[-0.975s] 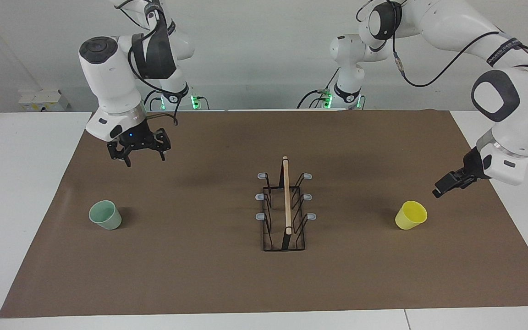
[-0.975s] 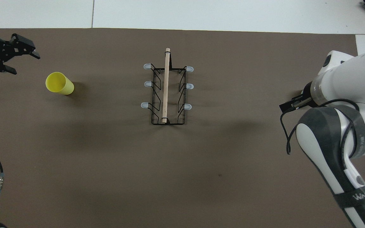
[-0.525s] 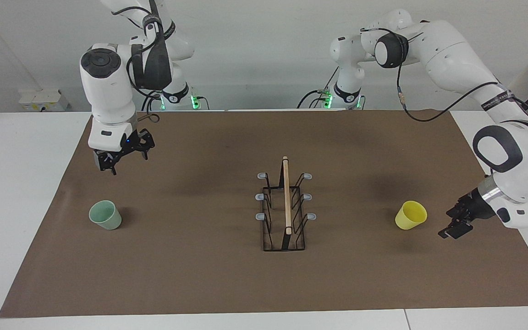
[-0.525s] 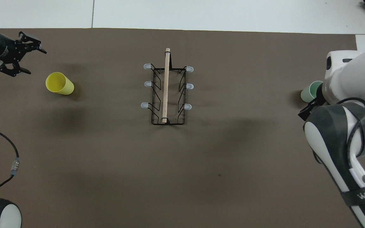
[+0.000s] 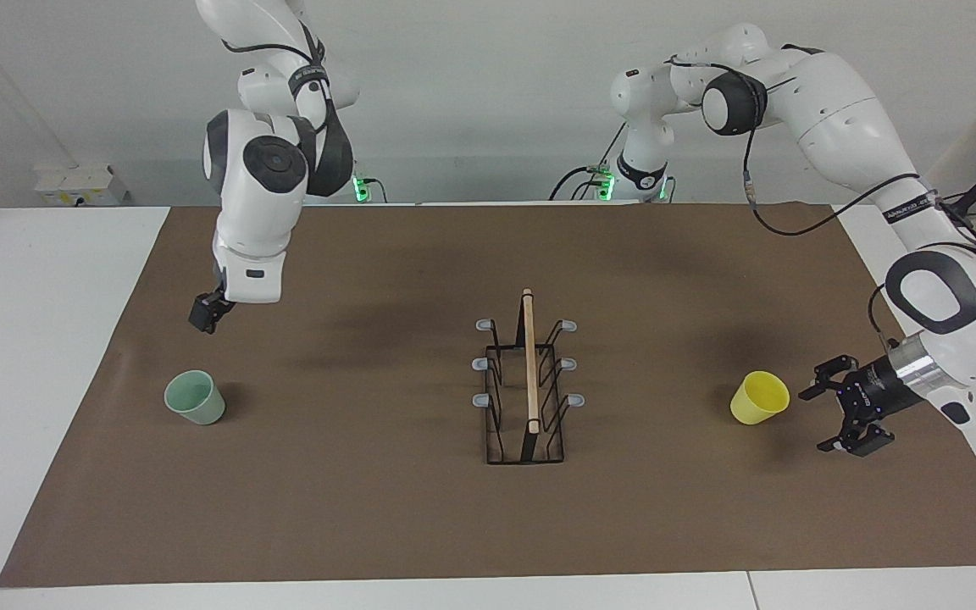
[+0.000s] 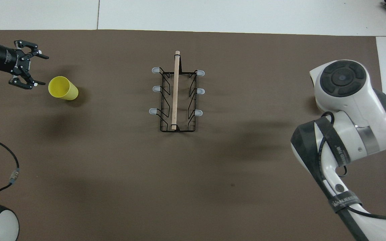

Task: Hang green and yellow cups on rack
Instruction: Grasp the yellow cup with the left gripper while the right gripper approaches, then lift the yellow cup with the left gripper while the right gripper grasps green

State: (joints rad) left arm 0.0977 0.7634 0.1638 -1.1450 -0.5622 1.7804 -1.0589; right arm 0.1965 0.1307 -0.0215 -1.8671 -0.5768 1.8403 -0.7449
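Observation:
My left gripper is to close around the body of the yellow cup (image 6: 71,92), below the yellow cup's rim, with one finger on each side.
The yellow cup (image 5: 760,397) stands mouth up on the brown mat toward the left arm's end; it also shows in the overhead view (image 6: 63,88). My left gripper (image 5: 817,421) is open, held level and low, its fingers pointing at the cup from the mat's end, a short gap away; it also shows in the overhead view (image 6: 40,71). The mint green cup (image 5: 195,397) stands mouth up toward the right arm's end, hidden by the right arm in the overhead view. My right gripper (image 5: 204,315) hangs above the mat, higher than the green cup. The black wire rack (image 5: 527,390) stands mid-mat, its prongs bare (image 6: 176,97).
The brown mat (image 5: 369,508) covers most of the white table. The right arm's elbow (image 6: 347,110) blocks the overhead view of its end of the mat. A black cable (image 6: 2,157) hangs over the left arm's end.
The left gripper has dropped low, turned level and now faces the yellow cup with its fingers spread. The right arm has swung its wrist round, shifting its gripper a little. Cups and rack have not moved.

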